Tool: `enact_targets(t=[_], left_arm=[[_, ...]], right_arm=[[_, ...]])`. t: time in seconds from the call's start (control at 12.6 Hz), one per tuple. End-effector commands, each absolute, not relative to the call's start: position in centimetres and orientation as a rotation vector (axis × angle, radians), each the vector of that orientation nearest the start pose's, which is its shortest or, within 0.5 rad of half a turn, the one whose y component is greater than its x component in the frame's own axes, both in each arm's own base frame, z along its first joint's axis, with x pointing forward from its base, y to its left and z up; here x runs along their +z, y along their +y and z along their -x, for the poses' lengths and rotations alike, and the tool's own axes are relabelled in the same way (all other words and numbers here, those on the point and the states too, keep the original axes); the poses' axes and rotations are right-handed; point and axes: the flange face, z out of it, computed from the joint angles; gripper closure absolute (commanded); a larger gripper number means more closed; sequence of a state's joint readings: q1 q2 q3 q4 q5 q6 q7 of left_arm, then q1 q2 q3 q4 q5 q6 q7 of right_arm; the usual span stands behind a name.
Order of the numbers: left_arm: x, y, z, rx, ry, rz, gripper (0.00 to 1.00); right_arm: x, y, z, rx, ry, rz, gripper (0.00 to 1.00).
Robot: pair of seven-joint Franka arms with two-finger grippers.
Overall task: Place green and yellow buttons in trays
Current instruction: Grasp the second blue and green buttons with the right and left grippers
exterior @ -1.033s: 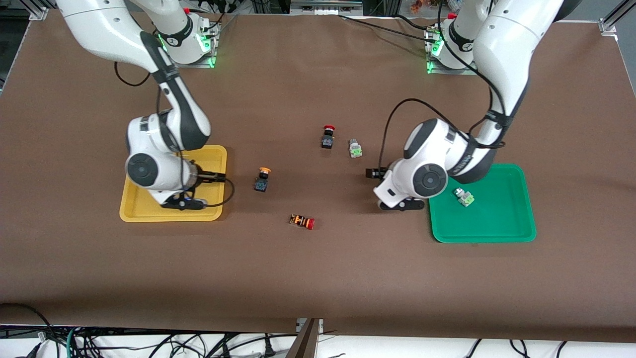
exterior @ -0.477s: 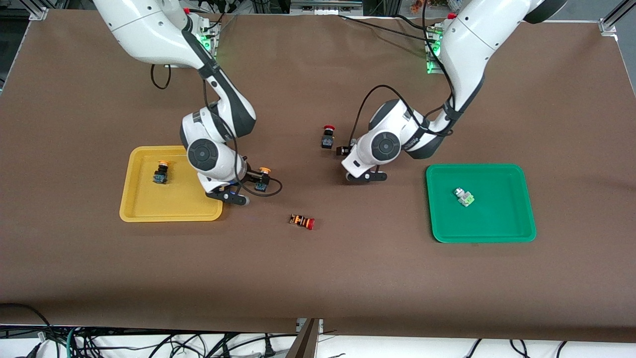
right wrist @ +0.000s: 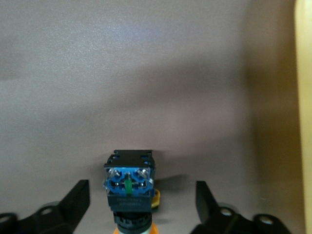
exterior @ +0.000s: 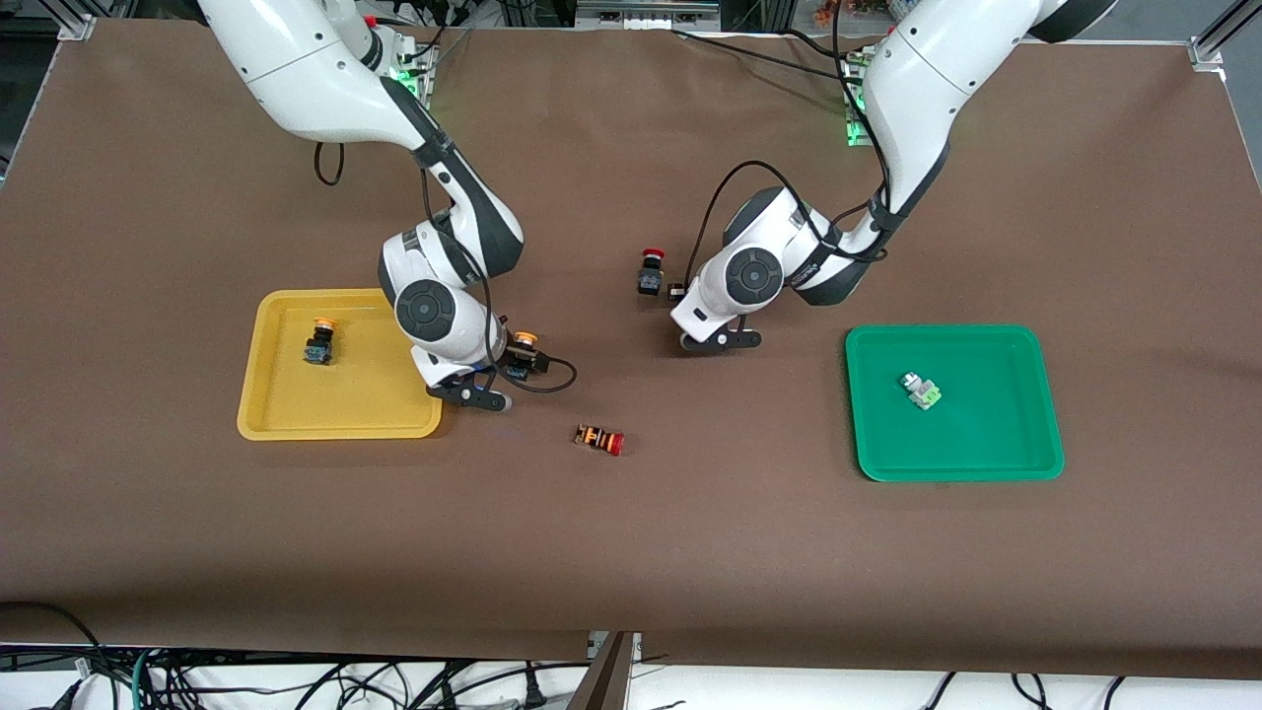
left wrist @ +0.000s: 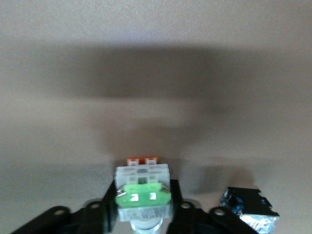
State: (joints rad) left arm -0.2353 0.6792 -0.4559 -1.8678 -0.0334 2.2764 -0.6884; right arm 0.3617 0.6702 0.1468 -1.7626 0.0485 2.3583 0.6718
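Observation:
My left gripper needs to let go of the silver-white button at the green tray's middle (exterior: 965, 398), next to the green button.
My left gripper (exterior: 682, 294) is shut on a silver-white button with a green face (left wrist: 143, 195), low over the table's middle. The hand hides that button in the front view. In the left wrist view the left gripper (left wrist: 142, 187) has both fingers against the button's sides. My right gripper (exterior: 517, 363) is open around a black button with a yellow-orange cap (exterior: 524, 347), just beside the yellow tray (exterior: 340, 419). In the right wrist view the right gripper (right wrist: 142, 187) has its fingers well apart from this button (right wrist: 129, 187). The yellow tray holds another yellow-capped button (exterior: 318, 342). The green tray (exterior: 951, 449) holds a green button (exterior: 921, 390).
A black switch with a red cap (exterior: 650, 273) stands close beside my left gripper and shows in the left wrist view (left wrist: 248, 213). An orange-striped switch with a red cap (exterior: 599, 439) lies nearer to the front camera, mid-table. The yellow tray's edge (right wrist: 304, 122) shows in the right wrist view.
My right gripper left the yellow tray, where a yellow-capped button now lies, and moved to the second one. My left gripper moved from beside the green tray to the green button and shut on it.

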Motion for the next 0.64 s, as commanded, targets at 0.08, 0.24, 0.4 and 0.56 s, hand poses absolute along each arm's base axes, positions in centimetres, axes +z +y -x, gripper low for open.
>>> enact_targets(t=[0.08,0.24,0.4,0.56], left_arm=[[21.1,-36.3,-49.2,0.543,-0.163,3.159,1.00],[24.2,-32.7,-52.3,0.513,-0.182,3.108,1.00],[26.4,-29.1,-55.4,0.447,-0.039,3.038,1.00],[27.9,-23.6,-58.7,0.460,0.101,3.048,1.00]], right_arm=[[18.2,32.0,-57.8,0.167,0.350,3.051,1.00],[19.3,31.7,-58.3,0.153,0.336,3.051,1.00],[22.5,31.1,-59.3,0.210,0.320,3.075,1.00],[25.7,27.7,-60.4,0.322,0.213,3.109,1.00]])
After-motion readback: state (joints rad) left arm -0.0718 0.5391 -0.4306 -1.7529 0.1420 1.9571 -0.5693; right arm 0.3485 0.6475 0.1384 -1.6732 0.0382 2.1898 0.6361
